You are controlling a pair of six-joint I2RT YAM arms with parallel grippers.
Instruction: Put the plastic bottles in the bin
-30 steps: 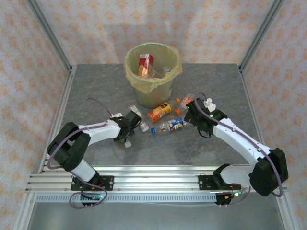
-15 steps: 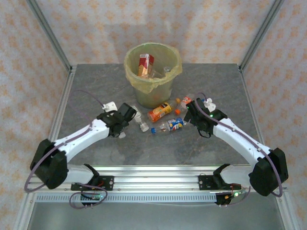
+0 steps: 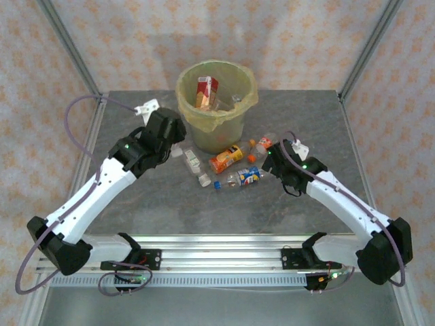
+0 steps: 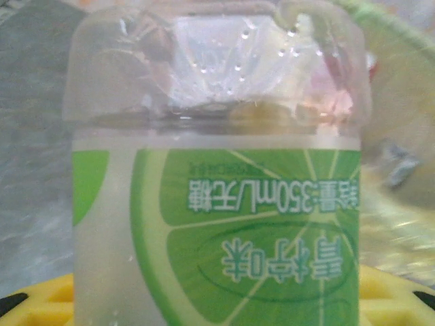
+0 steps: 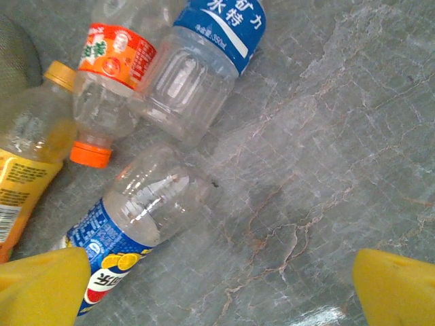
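I need to release the clear plastic bottle from my left gripper inside the bin (image 3: pixel 228 102) beside the red carton. The bottle is now raised beside the bin's wall.
My left gripper (image 3: pixel 174 144) is raised beside the left wall of the bin (image 3: pixel 185 102). It is shut on a clear plastic bottle with a green lime label (image 4: pixel 224 231), gripped between the yellow pads (image 4: pixel 384 292). The bin's yellow-green bag (image 4: pixel 401 102) shows just behind that bottle. My right gripper (image 3: pixel 269 163) hovers open over the table, its fingertips (image 5: pixel 41 285) wide apart and nothing between them. Below it lie a blue-and-orange-labelled bottle (image 5: pixel 129 231), an orange-capped bottle (image 5: pixel 109 81), a blue-labelled bottle (image 5: pixel 204 54) and an orange bottle (image 5: pixel 27 163).
A red-and-white carton (image 3: pixel 207 92) and clear bottles lie inside the bin. Two small clear bottles (image 3: pixel 194 160) (image 3: pixel 204 179) lie on the grey stone table (image 3: pixel 136 204) in front of the bin. Metal frame posts (image 3: pixel 71 54) stand at the back corners.
My left arm has stretched out and lifted from the table front up to the bin's left side, carrying the green-labelled bottle. The right gripper has shifted slightly and stayed open.
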